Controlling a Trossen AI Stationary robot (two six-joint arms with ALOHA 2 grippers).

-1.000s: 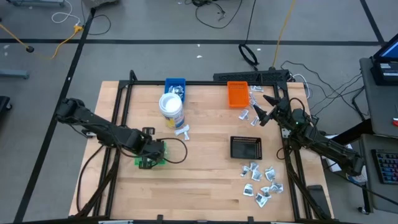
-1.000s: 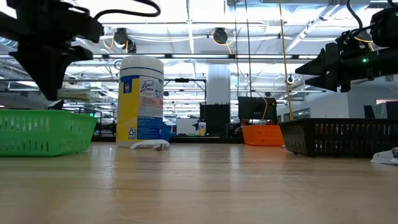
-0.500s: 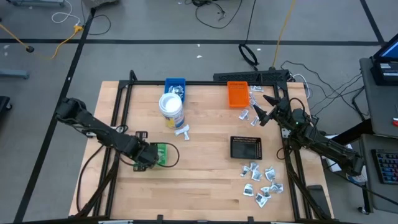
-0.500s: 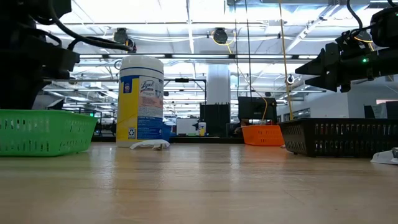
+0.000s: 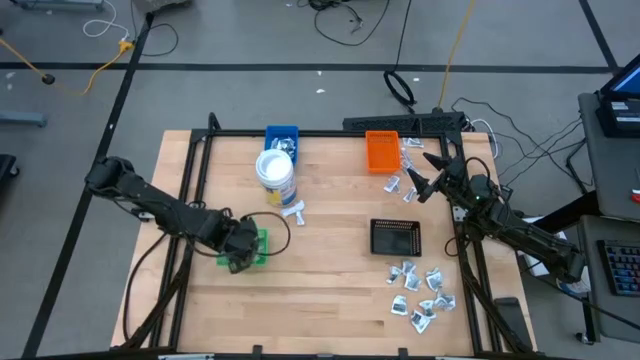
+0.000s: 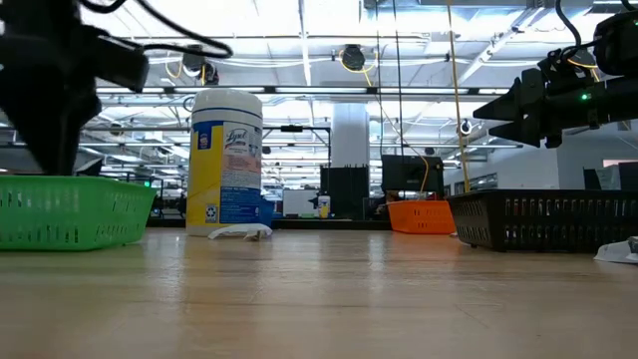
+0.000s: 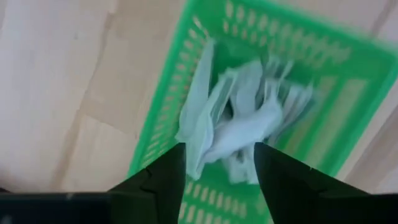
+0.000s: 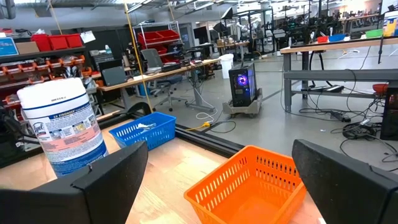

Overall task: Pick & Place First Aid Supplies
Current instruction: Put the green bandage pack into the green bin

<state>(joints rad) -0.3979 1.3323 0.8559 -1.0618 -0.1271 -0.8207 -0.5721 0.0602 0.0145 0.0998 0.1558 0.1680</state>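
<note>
Next, the left gripper moves to the white packet next to the white tub and grips the packet's near loose end (image 5: 301, 221).
My left gripper (image 5: 240, 254) hangs open over the green tray (image 5: 258, 242) at the table's near left. Its two fingers (image 7: 163, 180) stand apart above several white packets (image 7: 239, 124) that lie in the tray, and nothing is between them. More first aid supplies lie loose on the table: a cluster (image 5: 420, 295) at the near right, a few (image 5: 410, 152) beside the orange tray (image 5: 381, 150), and two (image 5: 293, 211) by the white tub (image 5: 275, 172). My right gripper (image 5: 418, 186) waits open at the far right, clear of the table.
A blue tray (image 5: 282, 135) stands at the far edge behind the tub. A black tray (image 5: 396, 237) sits right of centre. Bare wood (image 5: 330, 270) stretches between the green tray and the black one. A black frame (image 5: 300, 133) runs along the table's sides.
My left gripper has shifted a little toward the table's left edge and back while staying over the green tray. In the low view it dipped toward the tray and has stayed lower.
</note>
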